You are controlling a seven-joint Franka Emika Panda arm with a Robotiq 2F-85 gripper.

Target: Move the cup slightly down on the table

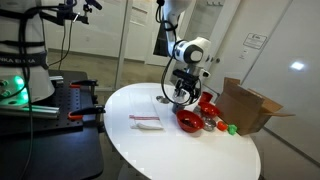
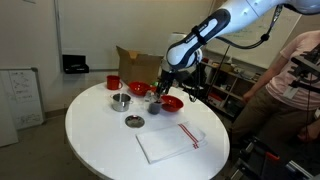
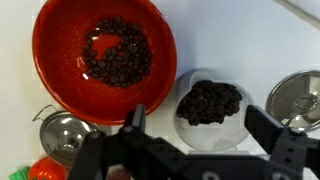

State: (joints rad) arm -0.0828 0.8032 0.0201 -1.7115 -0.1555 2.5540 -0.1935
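Observation:
The cup is off-centre in my open gripper, with its far rim near one finger. Next, my gripper pinches the cup's rim (image 3: 179, 100) next to the red bowl.
In the wrist view, the small grey cup (image 3: 203, 134) stands upright on the white table (image 3: 235, 40) and holds dark beans. My gripper (image 3: 203, 120) is open, with one finger on each side of the cup and apart from it. In both exterior views the gripper (image 1: 181, 95) (image 2: 159, 93) points down over the cluster of dishes on the round table (image 1: 135, 150) (image 2: 100, 140). There the cup is partly hidden under the gripper.
A red bowl of dark beans (image 3: 103, 55) (image 1: 188, 121) (image 2: 171, 103) sits next to the cup. A second red bowl (image 2: 137, 88) (image 1: 208, 102), metal cups (image 3: 62, 135) (image 3: 297, 95), a flat silver disc (image 2: 134, 121), a cardboard box (image 1: 250, 105) and a folded white towel with red stripes (image 2: 170, 142) are nearby.

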